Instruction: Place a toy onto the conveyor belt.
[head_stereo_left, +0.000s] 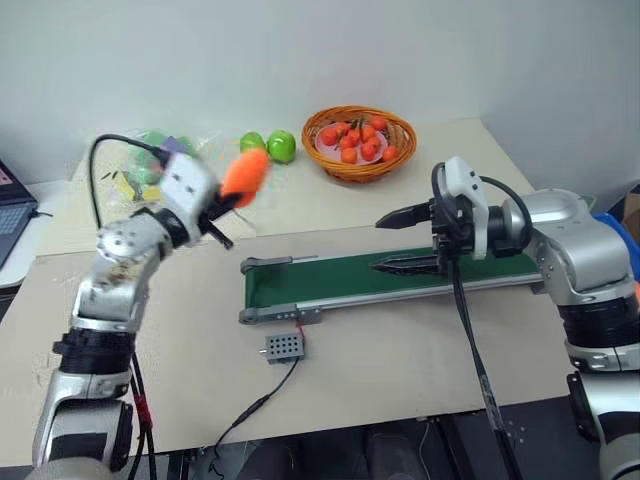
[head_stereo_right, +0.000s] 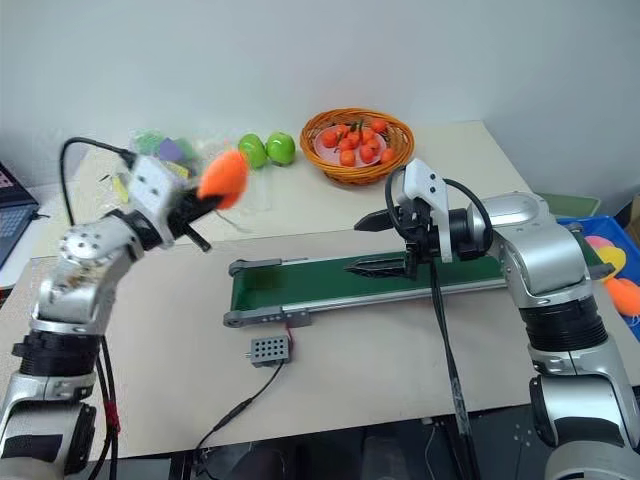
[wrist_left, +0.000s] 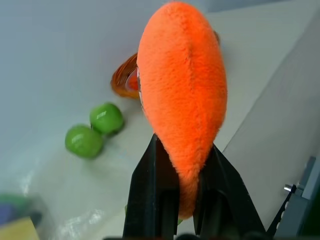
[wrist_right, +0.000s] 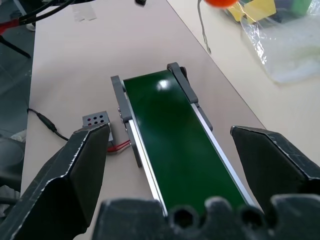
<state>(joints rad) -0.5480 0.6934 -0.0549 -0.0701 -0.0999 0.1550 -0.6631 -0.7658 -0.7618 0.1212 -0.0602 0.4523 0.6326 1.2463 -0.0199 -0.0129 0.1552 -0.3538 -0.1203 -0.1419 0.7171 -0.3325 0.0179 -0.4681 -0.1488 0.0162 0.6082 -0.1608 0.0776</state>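
I will release the toy with my left gripper on the end of the green belt (head_stereo_left: 294, 274), behind the small grey box. The toy is still in the air above the table.
My left gripper (head_stereo_left: 224, 203) is shut on the toy (head_stereo_left: 245, 172), a bright orange soft cone, and holds it in the air above the table, off the left end of the conveyor belt (head_stereo_left: 380, 278). In the left wrist view the two black fingers (wrist_left: 150, 190) pinch the narrow end of the toy (wrist_left: 182, 95). The dark green belt (wrist_right: 170, 145) lies across the middle of the table in its grey frame. My right gripper (head_stereo_left: 400, 240) hovers open over the belt's right part, with nothing between its fingers (wrist_right: 85, 165).
A small grey box (head_stereo_left: 282, 346) with a cable sits in front of the belt. At the back stand a wicker basket (head_stereo_left: 358, 165) of small red-orange fruits and two green apples (head_stereo_left: 270, 146). A plastic bag of toys (head_stereo_left: 150, 150) lies at the back left, a laptop (head_stereo_left: 12, 195) further left.
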